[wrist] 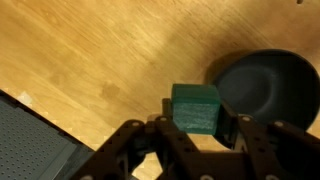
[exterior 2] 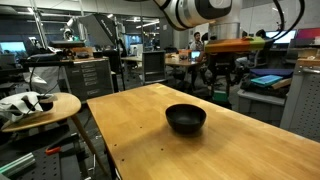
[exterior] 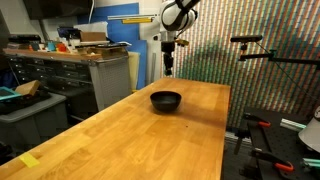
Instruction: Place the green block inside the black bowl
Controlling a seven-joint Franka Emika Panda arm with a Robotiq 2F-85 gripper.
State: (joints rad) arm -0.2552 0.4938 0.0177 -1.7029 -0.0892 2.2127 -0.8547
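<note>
Next, my gripper lets go of the green block on the inside bottom of the black bowl [exterior: 168, 100] [wrist: 281, 96].
The green block [wrist: 195, 105] is a small cube held between my gripper's [wrist: 197, 118] two dark fingers in the wrist view, above the wooden tabletop [wrist: 90, 60]. The black bowl [wrist: 265, 85] lies just to the right of the block there, empty as far as it shows. In both exterior views the bowl [exterior: 166, 100] [exterior 2: 186, 119] sits alone on the table. In an exterior view my gripper [exterior: 170, 62] hangs above the table's far end, behind the bowl and higher than it. The block shows as a small green patch under the gripper in the second exterior view.
The table's edge runs across the lower left of the wrist view, with a grey perforated surface beyond it. A grey cabinet [exterior: 105, 75] stands beside the table. A round stool [exterior 2: 40, 105] with objects stands off another side. Yellow tape [exterior: 30, 160] marks a near corner.
</note>
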